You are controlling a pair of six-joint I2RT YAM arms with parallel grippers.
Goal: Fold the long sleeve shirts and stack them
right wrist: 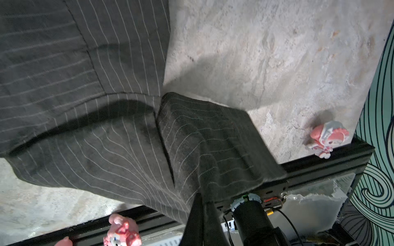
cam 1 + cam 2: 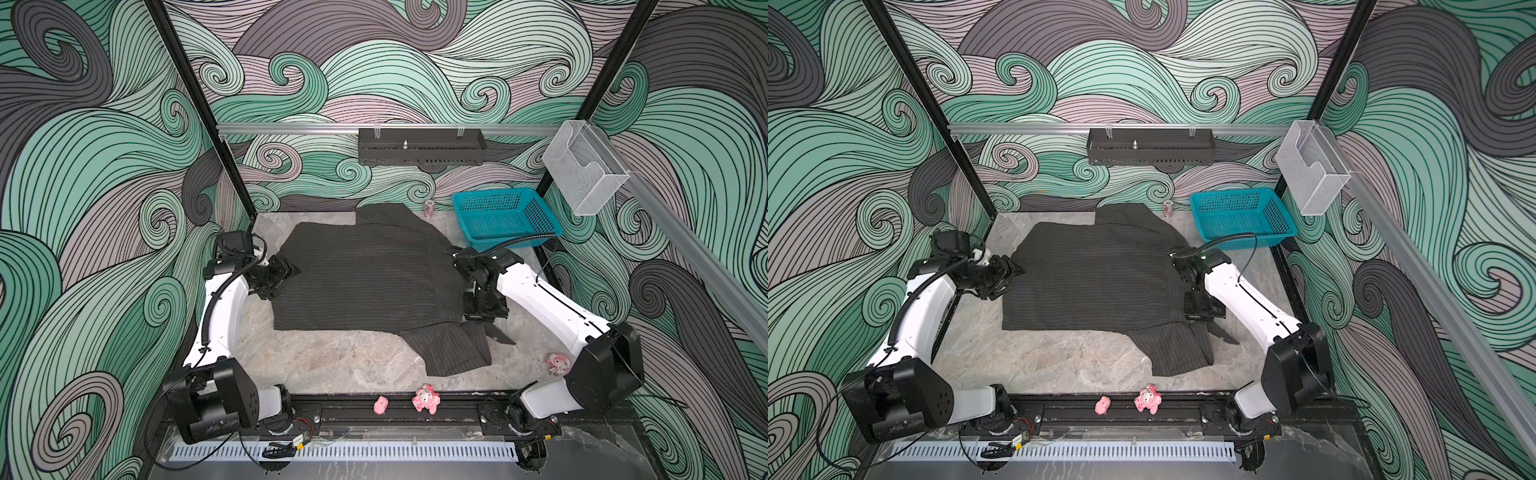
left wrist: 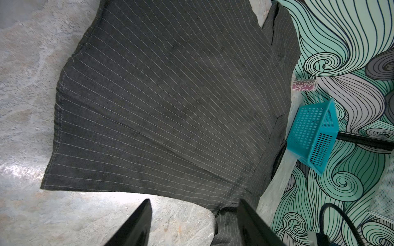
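Observation:
I should use my right gripper to let go of the fold of sleeve on the shirt's front edge, straight (image 2: 381, 323) behind the smaller pink toy.
The long sleeve shirt (image 2: 365, 274) (image 2: 1096, 278) is dark charcoal with thin pale pinstripes and lies spread across the middle of the grey table in both top views. One sleeve (image 2: 451, 349) trails toward the front right. My right gripper (image 2: 482, 319) (image 1: 202, 204) is shut on a fold of that sleeve's cloth (image 1: 202, 149), which rises from the table to the jaws. At the shirt's left edge my left gripper (image 2: 291, 276) (image 3: 194, 213) is open, with only bare table and a bit of shirt edge between its fingers (image 3: 136, 223).
A teal basket (image 2: 503, 216) stands at the back right, with a small patterned roll (image 2: 429, 208) beside it. Pink toys sit on the front rail (image 2: 426, 399) (image 2: 380, 405) and by the right arm (image 2: 557, 363). On the back wall hangs a black shelf (image 2: 419, 145), and on the right wall a pale mesh bin.

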